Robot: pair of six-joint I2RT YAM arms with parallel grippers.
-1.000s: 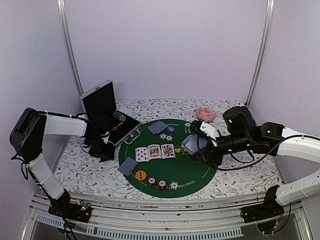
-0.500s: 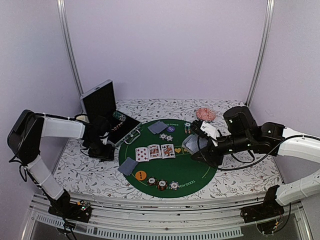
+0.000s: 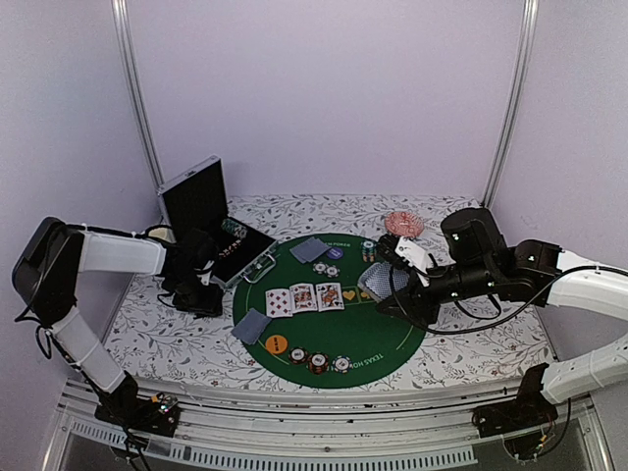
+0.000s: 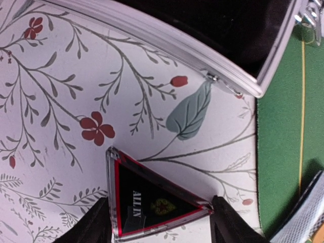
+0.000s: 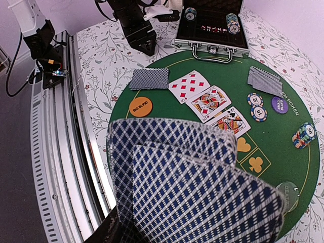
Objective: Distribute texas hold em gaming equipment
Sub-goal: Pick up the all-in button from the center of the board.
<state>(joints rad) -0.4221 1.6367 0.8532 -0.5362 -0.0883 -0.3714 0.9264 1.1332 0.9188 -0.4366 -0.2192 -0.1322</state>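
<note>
My left gripper has the triangular marker. It will let go of it on the green mat [image 3: 359, 346] next to the striped chip nearest the lettering.
In the left wrist view a dark triangular marker [image 4: 152, 202] with a red rim lies flat on the flowered cloth. My left gripper [image 4: 159, 203] is shut on it, one finger at each side corner. From above, that gripper [image 3: 201, 294] sits left of the green mat [image 3: 392, 339]. My right gripper [image 3: 385, 289] hovers over the mat's right side, shut on a fan of blue-backed cards [image 5: 192, 192]. Three face-up cards [image 3: 304, 297] lie mid-mat. Face-down pairs [image 3: 251, 326] [image 3: 309, 249], an orange disc [image 3: 276, 343], striped chips [image 3: 319, 361] and a purple disc [image 3: 336, 253] are spread around.
An open metal case [image 3: 221, 231] holding more chips stands at the mat's far left, its rim [image 4: 202, 66] just beyond the marker. A pink patterned spread of cards [image 3: 403, 224] sits at the back. A chip stack [image 5: 302, 135] and a pale disc [image 5: 288, 195] lie on the mat's right.
My left gripper's jaws have narrowed onto the triangular marker, and that arm has shifted slightly. The right arm with its cards has barely moved.
</note>
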